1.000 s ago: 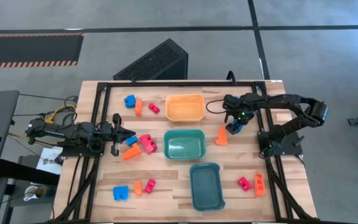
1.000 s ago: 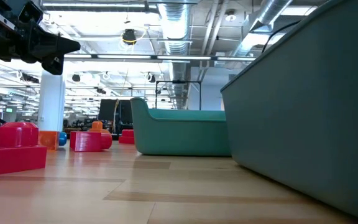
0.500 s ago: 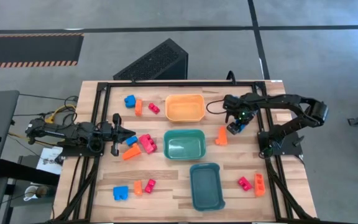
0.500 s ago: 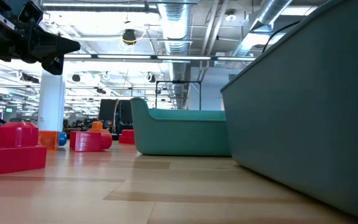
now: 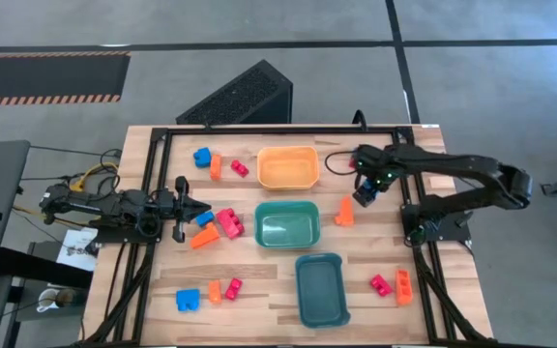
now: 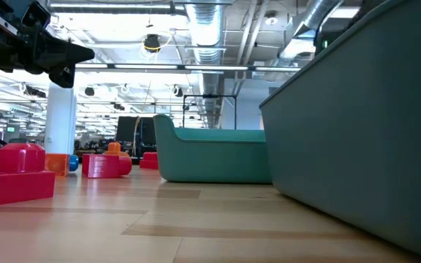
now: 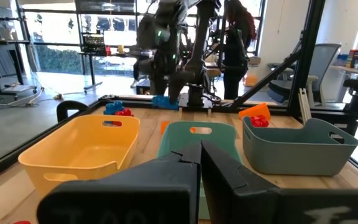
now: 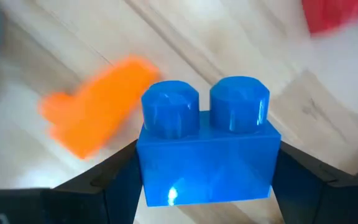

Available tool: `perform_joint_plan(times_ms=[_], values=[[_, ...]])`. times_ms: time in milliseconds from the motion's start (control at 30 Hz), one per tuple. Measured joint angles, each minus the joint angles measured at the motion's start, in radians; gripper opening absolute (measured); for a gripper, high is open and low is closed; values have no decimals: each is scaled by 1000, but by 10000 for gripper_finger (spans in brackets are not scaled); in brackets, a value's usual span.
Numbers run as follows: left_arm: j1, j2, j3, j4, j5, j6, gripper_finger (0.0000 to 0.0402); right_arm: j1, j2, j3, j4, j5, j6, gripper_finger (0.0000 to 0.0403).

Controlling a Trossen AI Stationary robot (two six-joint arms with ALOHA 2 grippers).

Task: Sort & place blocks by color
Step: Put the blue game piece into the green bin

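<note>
Next, I release the blue block from my right gripper inside the green tray [image 5: 295,230], toward the edge facing the teal tray.
My right gripper [image 5: 365,194] hangs over the table's right half, between the orange tray [image 5: 288,166] and the right frame, shut on a blue two-stud block [image 8: 205,154]. An orange wedge block [image 5: 344,210] lies on the wood just beside it. My left gripper [image 5: 204,206] is shut and lies level near the left edge, beside a blue [image 5: 204,219], a pink [image 5: 229,222] and an orange block [image 5: 204,238]. Other blocks lie in loose groups: far left [image 5: 216,164], near left [image 5: 211,293] and near right [image 5: 393,284]. My right gripper pinches the blue block between its two fingers [image 8: 114,177], one on each end face [image 8: 146,168], coming from above and pointing down. The block is lifted clear of the wood, level, with its two studs [image 8: 238,102] free of the fingers.
The green tray [image 5: 286,222] sits mid-table and the teal tray [image 5: 320,288] nearer the front edge; all three trays look empty. A black frame [image 5: 424,246] runs round the table. In the low view the teal tray wall [image 6: 364,124] fills the right side.
My right arm has drawn up, its elbow swinging outward, away from the table, while its gripper has kept the blue block over nearly the same spot. The left arm and the other blocks have stayed where they were.
</note>
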Motion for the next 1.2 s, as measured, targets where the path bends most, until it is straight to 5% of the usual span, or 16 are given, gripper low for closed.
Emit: perform_joint_plan(times_ms=[300,767,1200], values=[[0,0,0,0,0,0,0,139,-78,50,262,-20,78,295],[0,0,0,0,0,0,0,357,40,50,749,-23,12,296],[0,0,0,0,0,0,0,453,222,130,781,-20,-10,296]])
